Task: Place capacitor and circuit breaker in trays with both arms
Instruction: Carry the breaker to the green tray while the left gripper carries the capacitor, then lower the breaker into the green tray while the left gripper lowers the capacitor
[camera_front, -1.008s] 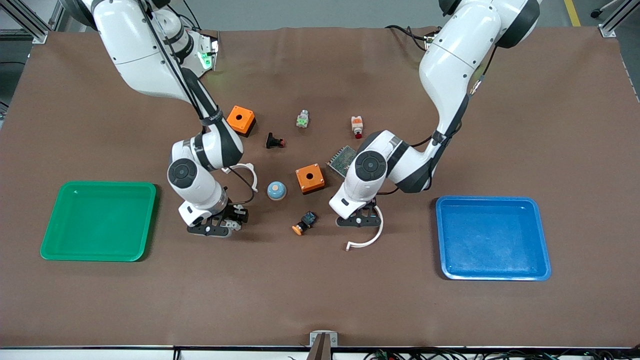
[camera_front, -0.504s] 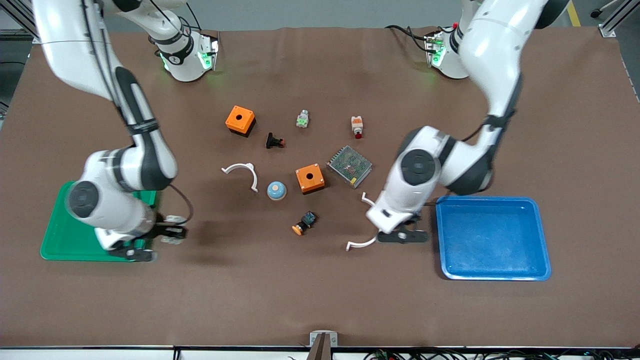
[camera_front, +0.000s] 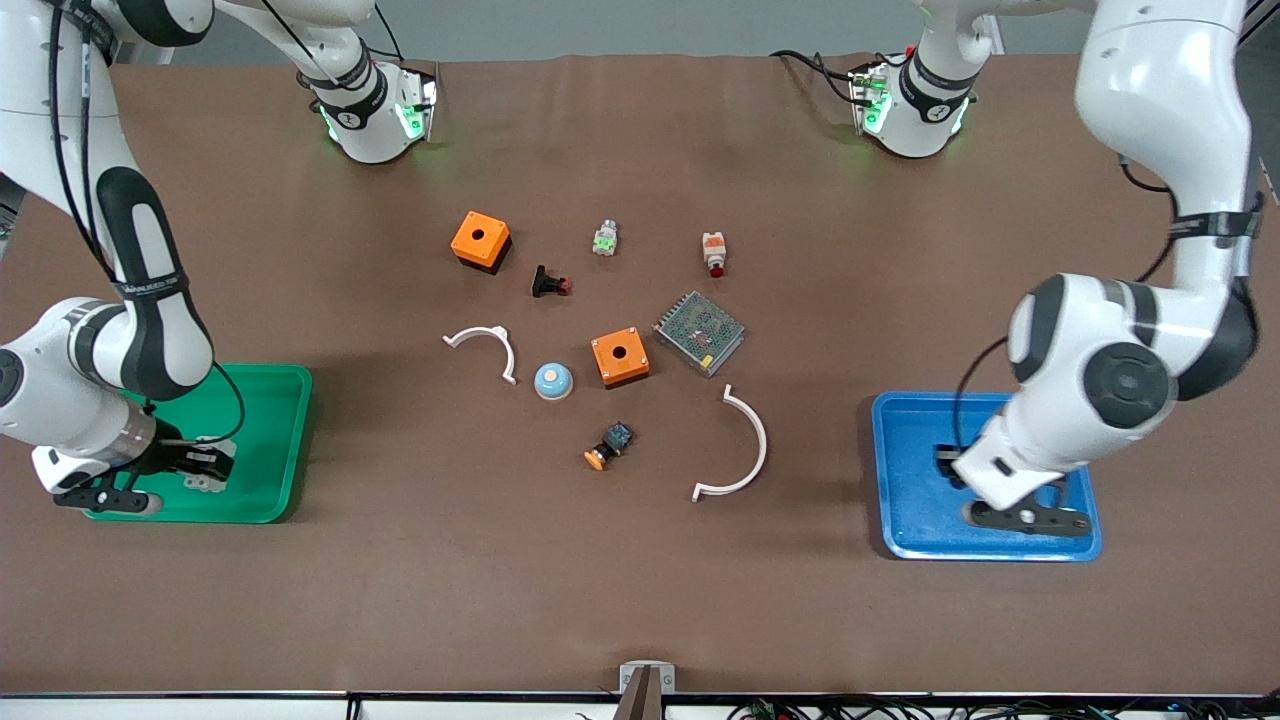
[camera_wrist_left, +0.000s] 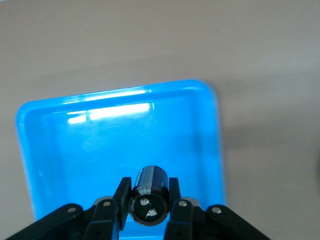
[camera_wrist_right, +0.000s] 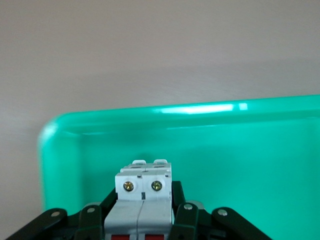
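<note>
I should release the capacitor from my left gripper on the blue tray's bottom (camera_front: 1026, 484) (camera_wrist_left: 91, 172), toward the edge farthest from the green tray. The capacitor is now held above that tray's floor.
My left gripper (camera_front: 1025, 517) hangs over the blue tray (camera_front: 905, 480), over its middle. In the left wrist view it (camera_wrist_left: 149, 196) is shut on the capacitor (camera_wrist_left: 149, 199), a small black cylinder with two shiny terminals, above the tray's floor (camera_wrist_left: 100, 145). My right gripper (camera_front: 198, 470) hangs over the middle of the green tray's part (camera_front: 270, 430) nearest the front camera. In the right wrist view it (camera_wrist_right: 144, 205) is shut on the white-grey circuit breaker (camera_wrist_right: 143, 202), with red levers at its low edge, above the green tray (camera_wrist_right: 250, 155). The breaker shows faintly in the front view (camera_front: 207, 483).
Mid-table lie two orange boxes (camera_front: 481, 240) (camera_front: 619, 357), a black red-tipped button (camera_front: 549, 283), a silver green-marked button (camera_front: 604, 239), a white-orange button (camera_front: 713, 252), a mesh-covered unit (camera_front: 699, 332), a blue dome (camera_front: 553, 381), an orange-capped button (camera_front: 608, 446) and two white curved strips (camera_front: 488, 345) (camera_front: 740, 450).
Both arms swung out from mid-table. The right gripper carried the circuit breaker over the green tray. The left gripper carried the capacitor over the blue tray.
</note>
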